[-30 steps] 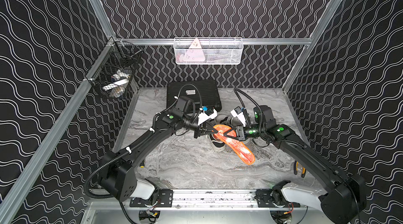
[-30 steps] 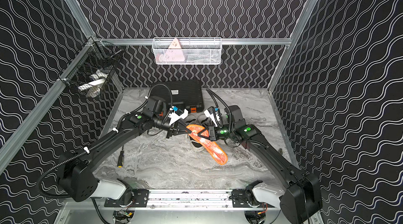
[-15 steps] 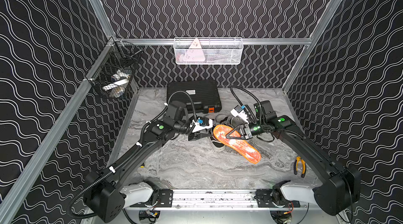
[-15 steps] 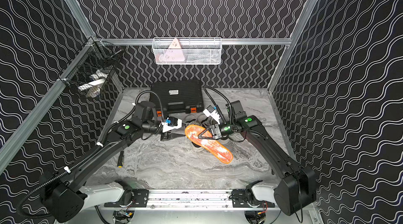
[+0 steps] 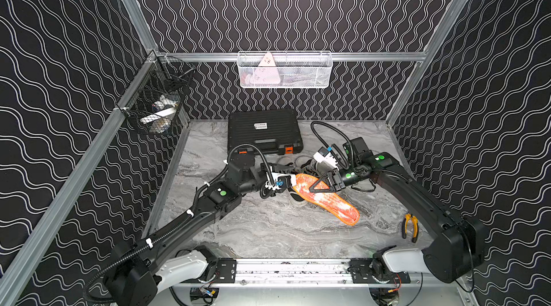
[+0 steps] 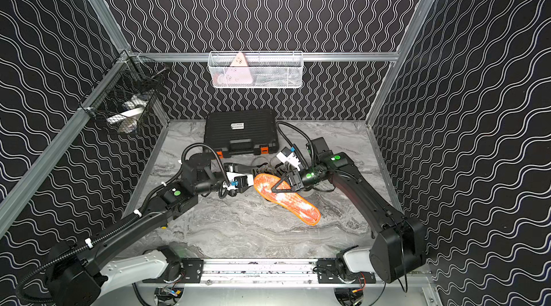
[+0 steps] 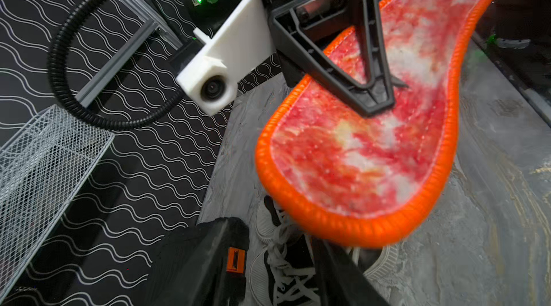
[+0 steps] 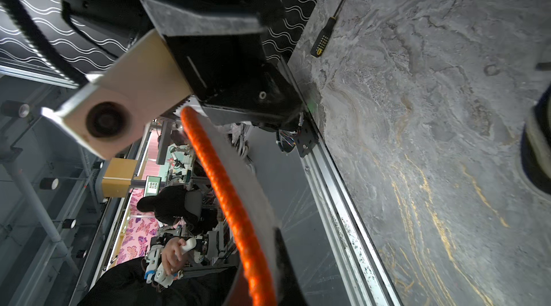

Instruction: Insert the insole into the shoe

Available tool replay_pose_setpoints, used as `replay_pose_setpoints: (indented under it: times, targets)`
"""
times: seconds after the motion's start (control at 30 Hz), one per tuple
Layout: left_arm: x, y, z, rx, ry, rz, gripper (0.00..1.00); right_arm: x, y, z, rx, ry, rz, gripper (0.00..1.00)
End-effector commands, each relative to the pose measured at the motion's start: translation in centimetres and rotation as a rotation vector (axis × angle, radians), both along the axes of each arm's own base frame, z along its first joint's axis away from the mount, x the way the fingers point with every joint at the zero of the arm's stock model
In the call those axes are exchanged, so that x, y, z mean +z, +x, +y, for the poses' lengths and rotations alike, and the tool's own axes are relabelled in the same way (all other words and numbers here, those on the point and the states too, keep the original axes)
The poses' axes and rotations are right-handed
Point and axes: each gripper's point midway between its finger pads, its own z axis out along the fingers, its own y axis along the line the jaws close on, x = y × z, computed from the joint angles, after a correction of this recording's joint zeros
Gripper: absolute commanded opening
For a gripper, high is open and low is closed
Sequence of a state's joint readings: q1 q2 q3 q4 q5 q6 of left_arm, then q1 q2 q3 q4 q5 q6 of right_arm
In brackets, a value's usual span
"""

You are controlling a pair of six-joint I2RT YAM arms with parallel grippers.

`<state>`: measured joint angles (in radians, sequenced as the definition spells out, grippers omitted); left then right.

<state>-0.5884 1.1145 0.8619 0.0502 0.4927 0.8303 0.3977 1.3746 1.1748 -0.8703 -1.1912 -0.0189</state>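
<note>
My left gripper will pinch the insole's wide end (image 5: 301,181) while my right gripper, which holds the insole's far rim crosswise above the shoe, moves to the insole's near side.
The insole (image 5: 328,200) (image 6: 287,201) (image 7: 372,146) has an orange rim and a red and white mottled top. It hangs tilted well above the table, higher than the shoes, held near its middle. My right gripper (image 5: 313,189) (image 6: 275,189) (image 8: 262,274) is shut on it, with the orange rim (image 8: 232,200) running between its fingers. My left gripper (image 5: 290,182) (image 6: 249,180) (image 7: 277,285) is open beside the insole's far end and is not touching it. The black shoe (image 5: 295,201) (image 6: 268,203) (image 7: 286,271) with white laces lies under that end, partly hidden.
A black tool case (image 5: 264,133) lies behind the shoe. Yellow-handled pliers (image 5: 410,227) lie at the right front, and a screwdriver (image 8: 325,36) near the left table edge. A white wire basket (image 5: 284,70) hangs on the back wall and a black one (image 5: 158,104) on the left wall.
My left gripper has opened, let go of the insole's end and stayed close beside it. The right gripper keeps the insole, which has shifted slightly right and lies flatter.
</note>
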Motion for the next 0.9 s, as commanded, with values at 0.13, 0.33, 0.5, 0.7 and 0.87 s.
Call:
replay_pose_setpoints:
  times: [0.13,0.33,0.5,0.7,0.87]
  targets:
    - [-0.5,-1.9,0.3,-0.147,0.048,0.463,0.47,-1.8,5.3,-1.8,-0.241,-0.223,-0.3,0.04]
    - [0.1,-3.4,0.0,-0.286,0.035,0.76,0.46,-1.1,5.5,-1.3,-0.244,-0.171,-0.4,0.02]
    - [-0.4,-2.5,-0.7,-0.303,0.052,0.813,0.47,-0.9,5.0,-0.4,-0.21,-0.143,-0.424,0.03]
    - [-0.7,-1.6,-1.0,-0.276,0.061,0.83,0.44,-0.7,5.1,0.1,-0.194,-0.137,-0.437,0.03]
    - [-1.2,0.4,-0.4,-0.162,0.039,0.783,0.45,-0.9,3.9,0.7,-0.143,-0.138,-0.437,0.04]
